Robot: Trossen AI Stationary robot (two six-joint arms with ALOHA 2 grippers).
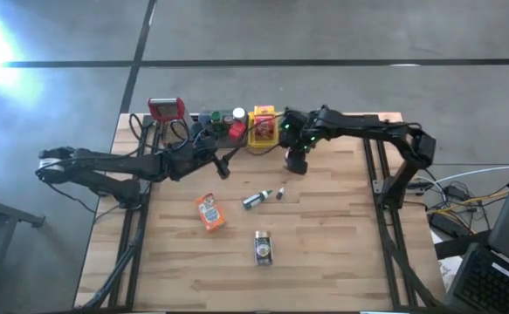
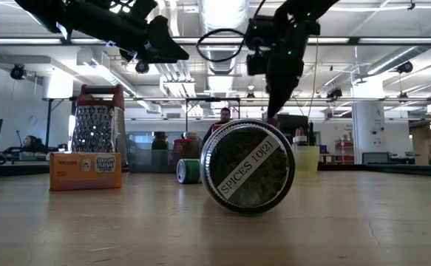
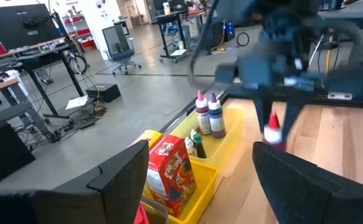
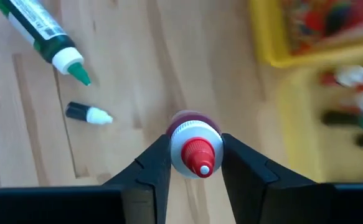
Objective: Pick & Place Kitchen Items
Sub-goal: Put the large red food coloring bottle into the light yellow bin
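My right gripper is going to release the large red-tipped bottle, now held next to the yellow tray, in the yellow tray's near corner (image 1: pixel 315 136), at the end that is farthest away from the red box.
My right gripper (image 4: pixel 195 148) points down next to the yellow tray (image 1: pixel 263 139) and is shut on a large bottle (image 4: pixel 197 155) with a white collar and red tip. My left gripper (image 1: pixel 224 168) hovers open to its left, holding nothing, with the yellow tray ahead of it (image 3: pixel 221 146). Lying loose on the wood are a green tube (image 1: pixel 253 200), a tiny dark bottle (image 1: pixel 280 193), an orange packet (image 1: pixel 210 212) and a spice jar (image 1: pixel 263 248). The spice jar (image 2: pixel 248 166) lies on its side. My right gripper pinches the large bottle at its white collar (image 4: pixel 180 149), just under the red tip, between the two fingers (image 4: pixel 156 165). It comes from above, pointing down, and the bottle stands upright in the hold. Whether its base is on the table does not show.
The far edge holds a red-topped grater (image 1: pixel 167 109), a row of small bottles (image 1: pixel 223 118) and the yellow tray with a red box (image 3: pixel 169 171) and bottles (image 3: pixel 209 115). The near half of the table (image 1: pixel 324 253) has free wood around the loose items.
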